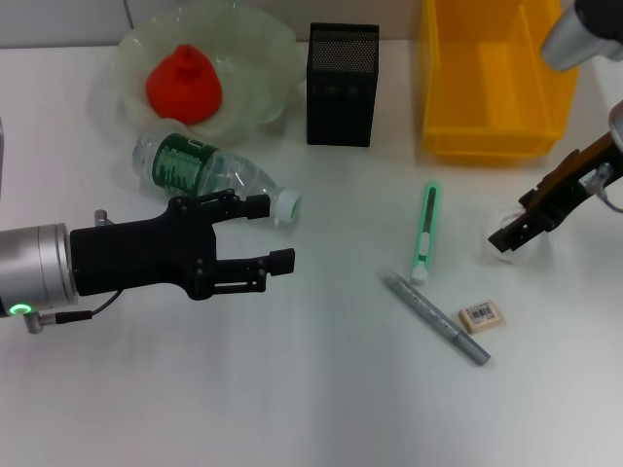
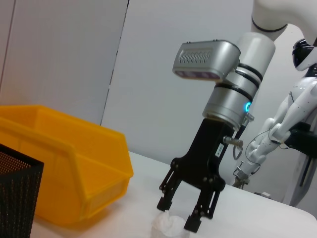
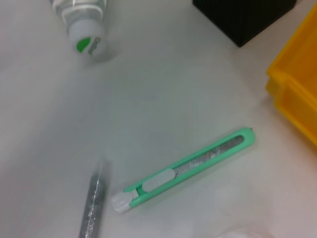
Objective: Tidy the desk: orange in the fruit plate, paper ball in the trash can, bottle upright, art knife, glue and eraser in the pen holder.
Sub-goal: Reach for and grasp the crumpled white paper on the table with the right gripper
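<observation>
The robot's left gripper will close on the bottle's neck [image 1: 264,196], behind the white cap, because the bottle should end up standing upright.
The orange [image 1: 183,86] lies in the pale-green fruit plate [image 1: 263,53] at the back left. In front of the plate the bottle [image 1: 200,167] lies on its side, its white cap [image 1: 286,204] pointing right. My left gripper [image 1: 276,233] is open just in front of the bottle, its upper finger close to the cap. My right gripper [image 2: 178,215] hangs open over the paper ball [image 2: 168,227], one finger on each side of it. The green art knife [image 1: 426,231], the grey glue stick [image 1: 434,315] and the eraser [image 1: 481,315] lie on the table between the arms.
The black mesh pen holder [image 1: 343,83] stands at the back centre. The yellow trash can [image 1: 492,83] is at the back right, just beyond the right gripper. The right wrist view shows the art knife [image 3: 183,171], the bottle cap [image 3: 87,38] and the glue stick [image 3: 92,203].
</observation>
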`<move>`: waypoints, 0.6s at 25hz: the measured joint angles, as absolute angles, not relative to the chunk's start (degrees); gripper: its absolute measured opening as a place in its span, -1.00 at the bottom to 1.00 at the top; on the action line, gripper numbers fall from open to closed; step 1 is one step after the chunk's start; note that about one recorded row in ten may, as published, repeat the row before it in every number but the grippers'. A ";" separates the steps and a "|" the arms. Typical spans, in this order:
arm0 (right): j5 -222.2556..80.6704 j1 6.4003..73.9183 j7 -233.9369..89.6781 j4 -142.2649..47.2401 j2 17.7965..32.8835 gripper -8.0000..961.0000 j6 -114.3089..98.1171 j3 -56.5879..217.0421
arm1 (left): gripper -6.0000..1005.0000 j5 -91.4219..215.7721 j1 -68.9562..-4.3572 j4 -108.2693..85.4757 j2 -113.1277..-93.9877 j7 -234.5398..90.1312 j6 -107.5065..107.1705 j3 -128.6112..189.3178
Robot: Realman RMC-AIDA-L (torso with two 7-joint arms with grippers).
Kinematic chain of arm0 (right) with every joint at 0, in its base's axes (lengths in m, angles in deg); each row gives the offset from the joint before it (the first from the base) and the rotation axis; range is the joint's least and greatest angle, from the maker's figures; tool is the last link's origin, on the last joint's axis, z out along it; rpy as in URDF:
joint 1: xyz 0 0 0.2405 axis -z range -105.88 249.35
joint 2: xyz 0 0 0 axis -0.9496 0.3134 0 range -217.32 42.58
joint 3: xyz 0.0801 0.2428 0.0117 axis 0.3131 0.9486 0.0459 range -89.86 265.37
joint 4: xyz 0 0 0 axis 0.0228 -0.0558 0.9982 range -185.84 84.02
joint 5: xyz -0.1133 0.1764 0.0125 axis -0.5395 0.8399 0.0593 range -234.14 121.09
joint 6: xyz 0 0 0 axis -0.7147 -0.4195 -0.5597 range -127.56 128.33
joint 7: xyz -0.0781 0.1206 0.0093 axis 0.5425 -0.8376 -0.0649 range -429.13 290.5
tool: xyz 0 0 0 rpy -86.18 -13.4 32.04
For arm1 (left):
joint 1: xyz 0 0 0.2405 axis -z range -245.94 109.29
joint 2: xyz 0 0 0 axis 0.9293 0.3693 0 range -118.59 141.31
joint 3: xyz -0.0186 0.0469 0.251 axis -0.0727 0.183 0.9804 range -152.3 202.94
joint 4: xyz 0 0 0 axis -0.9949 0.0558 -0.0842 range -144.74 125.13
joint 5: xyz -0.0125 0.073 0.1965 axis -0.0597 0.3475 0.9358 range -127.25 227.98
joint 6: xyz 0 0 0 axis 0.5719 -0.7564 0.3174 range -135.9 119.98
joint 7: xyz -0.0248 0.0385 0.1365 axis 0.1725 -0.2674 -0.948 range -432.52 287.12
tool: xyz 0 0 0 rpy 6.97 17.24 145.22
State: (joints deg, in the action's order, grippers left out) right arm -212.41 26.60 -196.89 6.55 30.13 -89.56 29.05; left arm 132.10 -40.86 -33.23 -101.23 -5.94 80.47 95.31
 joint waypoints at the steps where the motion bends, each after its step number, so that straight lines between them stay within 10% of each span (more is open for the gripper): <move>1: -212.79 26.73 -196.57 6.43 30.43 0.35 -89.09 28.87 | 0.64 132.10 -40.86 -33.23 -101.23 -5.94 80.47 95.31; 15: -214.42 27.97 -196.61 4.26 31.59 0.32 -83.75 24.20 | 0.62 131.88 -40.74 -33.36 -101.23 -5.87 80.51 95.37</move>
State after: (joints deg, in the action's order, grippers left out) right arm -214.42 27.97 -196.61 4.26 31.59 -83.75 24.20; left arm 131.88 -40.74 -33.36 -101.23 -5.87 80.51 95.37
